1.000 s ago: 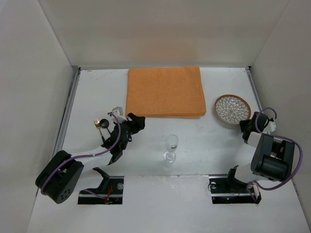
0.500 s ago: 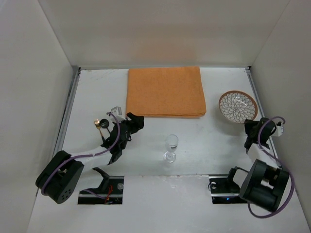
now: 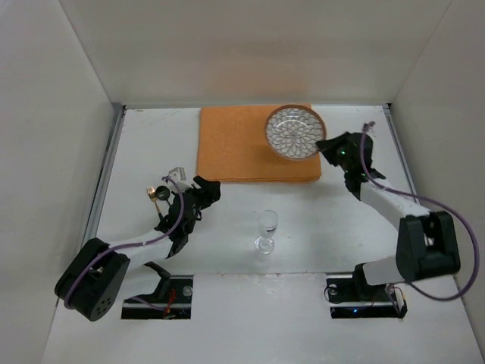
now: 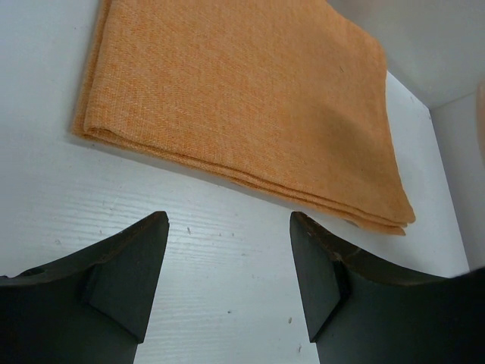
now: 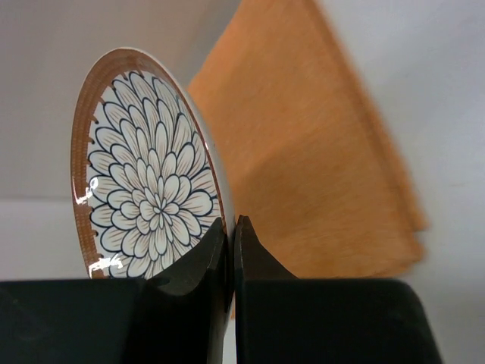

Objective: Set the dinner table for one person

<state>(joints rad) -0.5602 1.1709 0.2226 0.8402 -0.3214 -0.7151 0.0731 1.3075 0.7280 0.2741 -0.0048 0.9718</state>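
The robot's right gripper will release the flower-patterned plate, now held in the air above the cloth, flat on the middle of the orange cloth [image 3: 257, 141].
My right gripper [image 3: 324, 145] is shut on the rim of a flower-patterned plate [image 3: 295, 133] with a brown edge and holds it in the air above the right part of the orange cloth [image 3: 242, 144]. In the right wrist view the plate [image 5: 144, 189] stands on edge, pinched at its rim between my fingers [image 5: 232, 231], with the cloth [image 5: 318, 152] behind. My left gripper [image 3: 206, 189] is open and empty, low over the white dinner table [image 3: 326, 220] just in front of the cloth's near left corner [image 4: 242, 91]. A clear wine glass [image 3: 266, 230] stands upright in the middle of the table.
Metal rails [image 3: 106, 174] run along the left and right table edges. White walls close in the back and both sides. A gold fork and a black spoon lie on the table beside my left arm.
My right arm has lifted the plate from the table's right side and swung it up and left over the cloth. My left arm has barely moved.
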